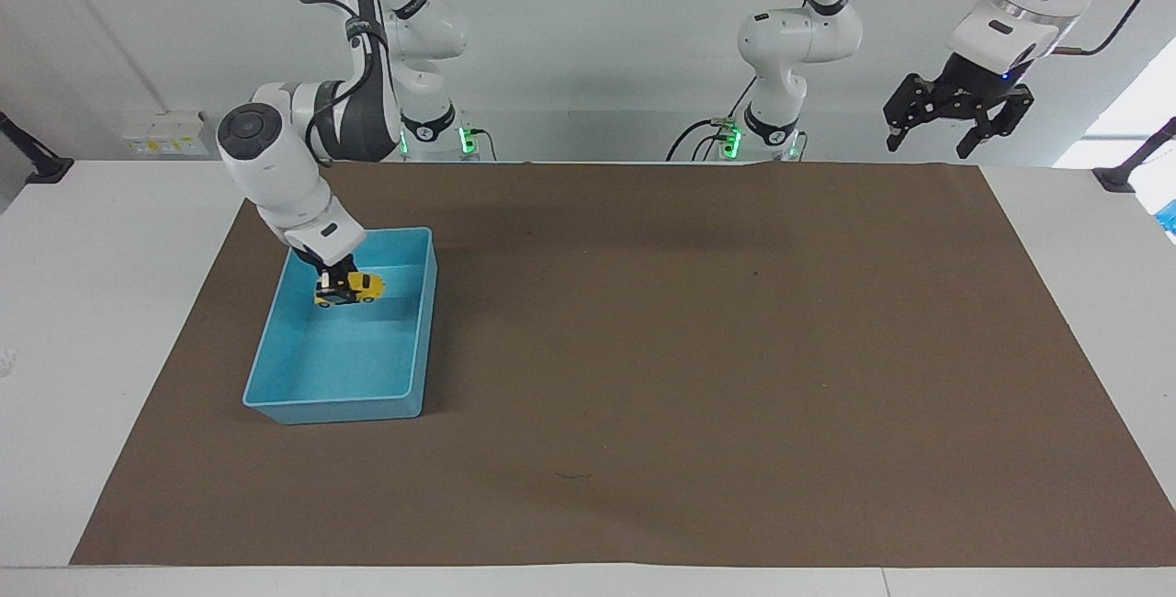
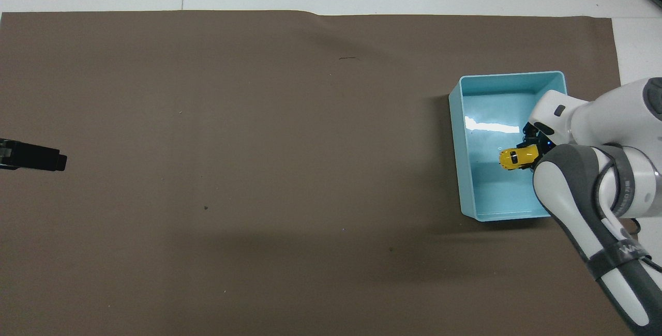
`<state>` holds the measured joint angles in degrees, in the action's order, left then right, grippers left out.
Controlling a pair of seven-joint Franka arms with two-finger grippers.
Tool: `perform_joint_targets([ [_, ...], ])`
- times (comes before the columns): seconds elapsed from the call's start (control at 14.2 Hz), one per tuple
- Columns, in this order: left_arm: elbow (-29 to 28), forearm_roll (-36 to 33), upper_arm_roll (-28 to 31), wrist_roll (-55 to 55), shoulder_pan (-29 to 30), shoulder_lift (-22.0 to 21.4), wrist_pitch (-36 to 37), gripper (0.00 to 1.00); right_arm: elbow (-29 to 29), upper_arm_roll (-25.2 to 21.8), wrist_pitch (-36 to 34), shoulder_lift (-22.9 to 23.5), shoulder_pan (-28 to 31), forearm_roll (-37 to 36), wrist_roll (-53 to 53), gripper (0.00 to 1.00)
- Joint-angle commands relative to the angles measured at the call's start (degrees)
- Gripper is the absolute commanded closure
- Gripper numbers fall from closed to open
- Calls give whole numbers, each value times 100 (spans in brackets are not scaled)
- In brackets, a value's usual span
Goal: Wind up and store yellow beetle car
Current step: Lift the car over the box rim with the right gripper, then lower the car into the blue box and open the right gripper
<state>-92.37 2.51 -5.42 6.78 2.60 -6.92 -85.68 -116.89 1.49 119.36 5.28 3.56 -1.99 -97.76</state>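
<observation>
The robot's right gripper will let go of the yellow beetle car, now hanging inside the light blue bin, on the light blue bin's bottom beside the shiny streak (image 2: 501, 162).
The yellow beetle car (image 1: 351, 288) (image 2: 516, 157) hangs inside the light blue bin (image 1: 276, 399) (image 2: 457, 134), in the half nearer the robots. My right gripper (image 1: 335, 286) (image 2: 531, 154) is shut on the car's rear end, reaching down into the bin from above; whether the wheels touch the bin floor is not clear. My left gripper (image 1: 955, 124) waits high up over the table's edge at the left arm's end, jaws open and empty; only its dark tip (image 2: 33, 156) shows in the overhead view.
A brown mat (image 1: 698, 349) covers most of the white table (image 1: 101, 303). The bin stands on the mat toward the right arm's end. Both arm bases and cables stand along the table edge nearest the robots.
</observation>
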Motion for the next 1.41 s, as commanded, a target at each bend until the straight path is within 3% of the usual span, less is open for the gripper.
perform_joint_targets([
  [0.0, -79, 83, -20, -10, 74, -82, -1, 0, -264, 53, 227, -203, 83, -73, -165, 100],
  [0.49, -79, 83, -20, -10, 74, -82, -1, 0, -562, 53, 939, 78, 83, -73, -156, 100],
  [1.34, -79, 92, -20, -10, 74, -82, -1, 0, -871, 53, 1397, 254, 109, -73, -200, 100],
])
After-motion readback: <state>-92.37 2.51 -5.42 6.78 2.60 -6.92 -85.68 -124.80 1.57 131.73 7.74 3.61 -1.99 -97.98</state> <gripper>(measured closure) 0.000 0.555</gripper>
